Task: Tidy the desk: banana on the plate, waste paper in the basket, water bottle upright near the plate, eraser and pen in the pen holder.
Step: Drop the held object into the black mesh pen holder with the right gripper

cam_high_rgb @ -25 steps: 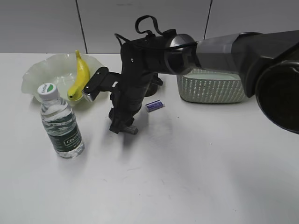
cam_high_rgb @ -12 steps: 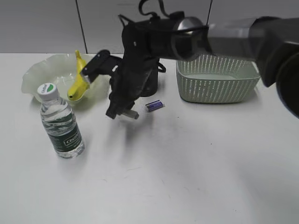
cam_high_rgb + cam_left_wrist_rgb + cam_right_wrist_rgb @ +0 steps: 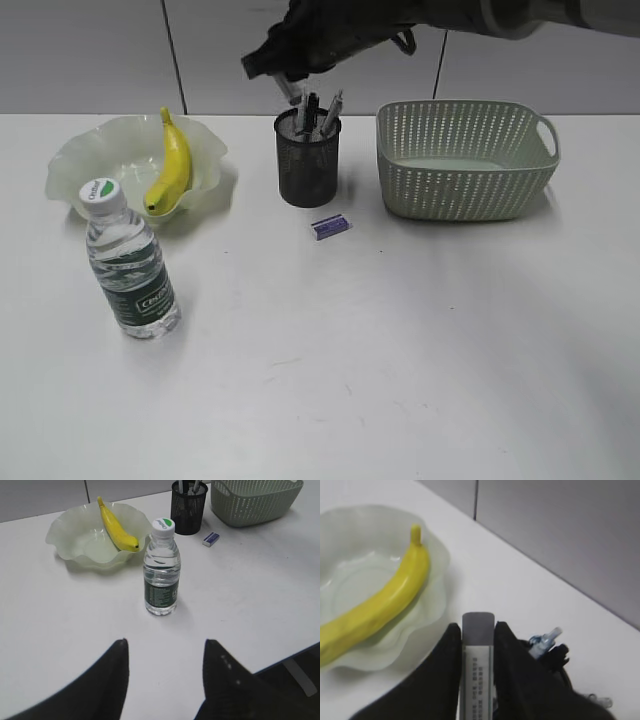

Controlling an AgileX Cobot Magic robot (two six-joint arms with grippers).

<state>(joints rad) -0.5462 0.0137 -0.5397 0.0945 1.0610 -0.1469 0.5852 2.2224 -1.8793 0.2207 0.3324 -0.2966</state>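
My right gripper is to release the grey-tipped eraser. Next, I let it go inside the black mesh pen holder [image 3: 306, 134] [image 3: 520, 690], in among the pens.
My right gripper [image 3: 291, 88] [image 3: 477, 626] is shut on a grey-tipped eraser [image 3: 478, 665] in a white printed sleeve and holds it just above the black mesh pen holder [image 3: 308, 165], which has pens in it. A second, purple-sleeved eraser [image 3: 330, 226] lies on the desk [image 3: 400, 350] in front of the holder. The banana [image 3: 172, 165] lies in the pale-green plate [image 3: 75, 165]. The water bottle [image 3: 128, 265] stands upright in front of the plate. My left gripper [image 3: 165, 645] is open and empty over bare desk. The waste paper is out of view.
The sage-green basket [image 3: 465, 160] stands right of the pen holder, and it looks empty. A grey panelled wall runs behind the desk. In the left wrist view the desk's near edge [image 3: 287, 655] drops away at lower right.
My right gripper rose from the desk in front of the pen holder and moved back, now above the holder's mouth with the eraser in it. The other things have not moved.
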